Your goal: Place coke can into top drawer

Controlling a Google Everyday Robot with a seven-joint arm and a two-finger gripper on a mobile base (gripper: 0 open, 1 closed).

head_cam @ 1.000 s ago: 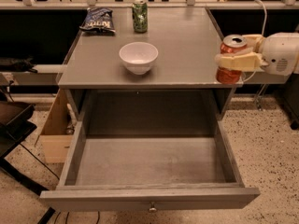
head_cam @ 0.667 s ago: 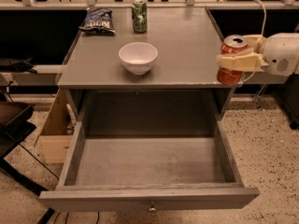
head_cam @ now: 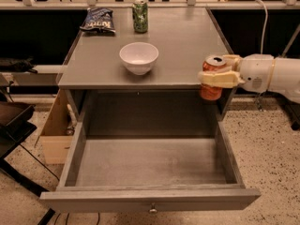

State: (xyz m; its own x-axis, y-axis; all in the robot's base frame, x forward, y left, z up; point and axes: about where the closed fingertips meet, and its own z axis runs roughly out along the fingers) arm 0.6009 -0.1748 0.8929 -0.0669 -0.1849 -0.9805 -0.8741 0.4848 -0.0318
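I will set the red coke can, now held above the drawer's rear, upright with my gripper near the middle of the open drawer's grey bottom (head_cam: 168, 157).
The red coke can (head_cam: 212, 91) with a silver top is held upright in my gripper (head_cam: 216, 76), whose cream fingers are shut around it. The can hangs at the right front corner of the grey tabletop, above the right rear of the drawer. The top drawer (head_cam: 150, 163) is pulled fully open below, grey and shallow, with nothing inside. Its flat front panel carries a small round knob (head_cam: 152, 210). My white arm (head_cam: 272, 74) reaches in from the right.
On the grey table (head_cam: 178, 41) stand a white bowl (head_cam: 138, 57), a green can (head_cam: 139, 16) and a dark chip bag (head_cam: 98, 20). A cardboard box (head_cam: 54, 135) sits left of the drawer. A black stand (head_cam: 14, 125) is at far left. Speckled floor lies to the right.
The gripper with the coke can has moved slightly left, toward the drawer opening. Nothing else has moved.
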